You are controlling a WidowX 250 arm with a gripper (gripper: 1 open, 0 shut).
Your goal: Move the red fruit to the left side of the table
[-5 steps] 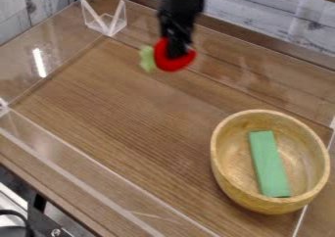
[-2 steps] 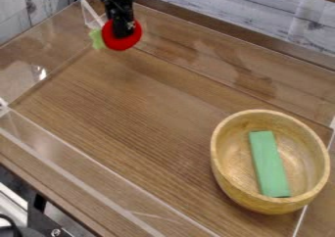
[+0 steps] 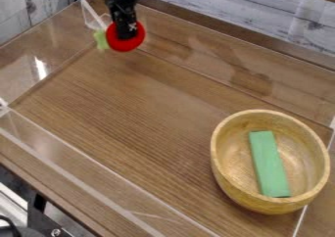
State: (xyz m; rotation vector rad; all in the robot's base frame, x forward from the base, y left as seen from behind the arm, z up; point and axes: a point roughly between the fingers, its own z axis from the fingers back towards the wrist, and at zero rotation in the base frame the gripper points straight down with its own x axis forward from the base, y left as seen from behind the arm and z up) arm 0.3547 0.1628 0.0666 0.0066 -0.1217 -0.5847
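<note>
My gripper has the red fruit. I need to let go of it on the bare wood (image 3: 120, 60) just in front of it, close to the far corner of the table.
The red fruit (image 3: 125, 41) is a small round bright-red toy with a pale green leafy end pointing left. It is at the far left of the brown wood-grain table (image 3: 144, 114), close to the back acrylic wall. My black gripper (image 3: 123, 30) comes down from above and is shut on the red fruit's top. Whether the fruit rests on the tabletop or hangs just above it, I cannot tell.
A wooden bowl (image 3: 230, 172) holding a flat green bar (image 3: 267, 164) sits at the front right. Low clear acrylic walls (image 3: 39, 70) border the table on all sides.
My gripper has carried the red fruit leftward and toward the back wall over the last second; since the previous frame it has hardly shifted.
</note>
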